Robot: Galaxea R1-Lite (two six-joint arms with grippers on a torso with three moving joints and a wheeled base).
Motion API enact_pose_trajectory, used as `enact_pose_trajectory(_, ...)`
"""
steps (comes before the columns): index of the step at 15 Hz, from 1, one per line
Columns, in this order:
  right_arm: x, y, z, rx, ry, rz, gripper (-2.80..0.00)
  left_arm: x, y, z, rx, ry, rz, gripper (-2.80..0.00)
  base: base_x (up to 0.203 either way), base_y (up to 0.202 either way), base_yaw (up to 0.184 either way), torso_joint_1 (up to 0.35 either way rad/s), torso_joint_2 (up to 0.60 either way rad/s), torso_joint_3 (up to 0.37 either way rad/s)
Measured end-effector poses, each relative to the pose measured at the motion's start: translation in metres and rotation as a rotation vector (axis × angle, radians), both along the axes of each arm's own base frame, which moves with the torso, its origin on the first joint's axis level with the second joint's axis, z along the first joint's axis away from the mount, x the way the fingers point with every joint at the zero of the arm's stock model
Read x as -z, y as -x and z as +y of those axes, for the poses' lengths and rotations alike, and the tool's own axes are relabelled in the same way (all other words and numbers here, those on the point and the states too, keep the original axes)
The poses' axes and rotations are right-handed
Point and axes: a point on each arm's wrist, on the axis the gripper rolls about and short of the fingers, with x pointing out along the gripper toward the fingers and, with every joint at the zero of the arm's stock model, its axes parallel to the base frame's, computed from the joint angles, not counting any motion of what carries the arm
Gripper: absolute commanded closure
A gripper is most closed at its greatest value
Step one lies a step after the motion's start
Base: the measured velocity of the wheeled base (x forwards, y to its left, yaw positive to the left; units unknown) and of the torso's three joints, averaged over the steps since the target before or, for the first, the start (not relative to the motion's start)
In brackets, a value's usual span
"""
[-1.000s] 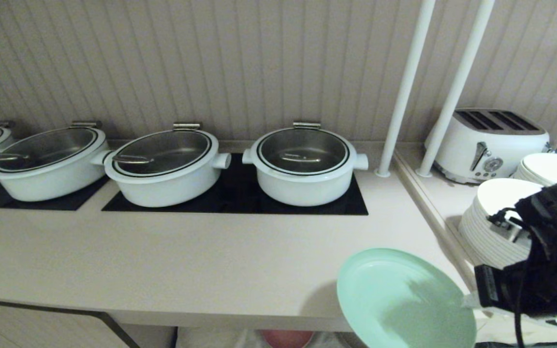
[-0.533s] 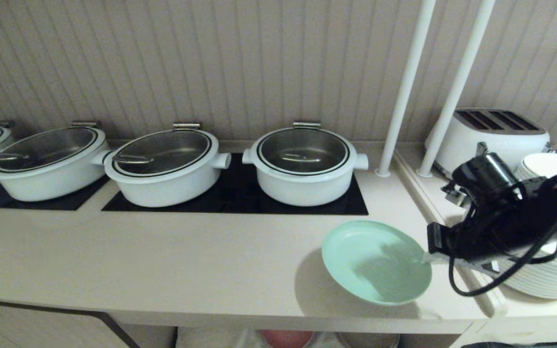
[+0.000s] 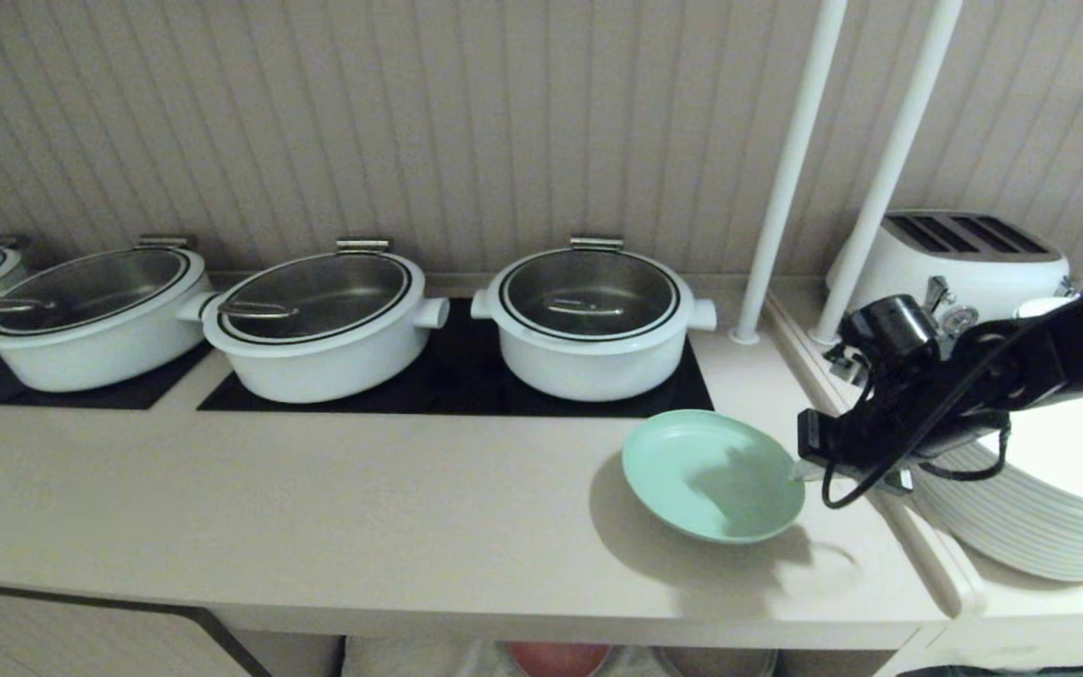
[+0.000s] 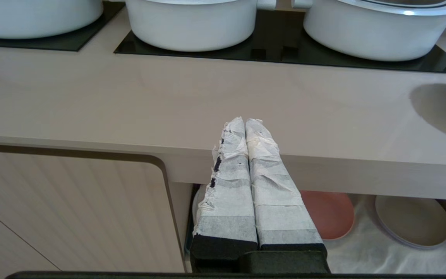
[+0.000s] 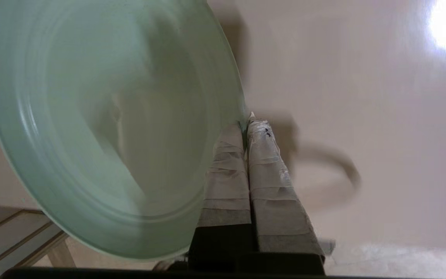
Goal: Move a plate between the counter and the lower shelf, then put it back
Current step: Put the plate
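Next, I release the mint-green plate on the counter (image 3: 695, 486) with my right gripper, in front of the pot nearest the poles.
The mint-green plate (image 3: 711, 475) hangs tilted a little above the pale beige counter (image 3: 316, 508), right of centre, casting a shadow below it. My right gripper (image 3: 797, 470) is shut on the plate's right rim; in the right wrist view the plate (image 5: 103, 124) fills one side and the taped fingers (image 5: 261, 155) pinch its edge. My left gripper (image 4: 245, 122) is shut and empty, parked in front of the counter's front edge (image 4: 323, 170). The lower shelf (image 4: 366, 252) shows under the counter, lined with white cloth.
Four white pots (image 3: 588, 320) stand on black cooktop panels (image 3: 466, 385) at the back. A stack of white plates (image 3: 1040, 508) and a toaster (image 3: 965, 263) sit on the raised ledge at right, with two white poles (image 3: 786, 169). A pink plate (image 4: 331, 213) and a beige plate (image 4: 412, 221) lie on the shelf.
My right arm has carried the plate down from beyond the counter's front edge and inward over the counter, towards the cooktop. The left arm has not moved.
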Motion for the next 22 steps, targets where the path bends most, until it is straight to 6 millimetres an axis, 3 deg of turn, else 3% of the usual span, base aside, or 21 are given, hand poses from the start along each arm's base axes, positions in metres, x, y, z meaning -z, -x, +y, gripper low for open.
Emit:
enact_pose_trajectory(6, 0.021, -0.015, 0.002, -0.025, 0.008, -0.015, 0.00, 0.000, 0.000, 0.000, 0.000, 0.000, 0.000, 0.00, 0.000, 0.000, 0.000, 0.000, 0.00, 0.000)
enact_pose_trajectory(16, 0.035, -0.024, 0.004, -0.033, -0.001, -0.013, 0.00, 0.000, 0.000, 0.000, 0.000, 0.000, 0.000, 0.00, 0.000, 0.000, 0.000, 0.000, 0.00, 0.000)
enact_pose_trajectory(17, 0.035, -0.025, 0.004, -0.034, -0.001, -0.012, -2.80, 0.000, 0.000, 0.000, 0.000, 0.000, 0.000, 0.00, 0.000, 0.000, 0.000, 0.000, 0.00, 0.000)
enact_pose_trajectory(22, 0.037, -0.026, 0.005, -0.034, -0.001, -0.009, -2.80, 0.000, 0.000, 0.000, 0.000, 0.000, 0.000, 0.00, 0.000, 0.000, 0.000, 0.000, 0.00, 0.000)
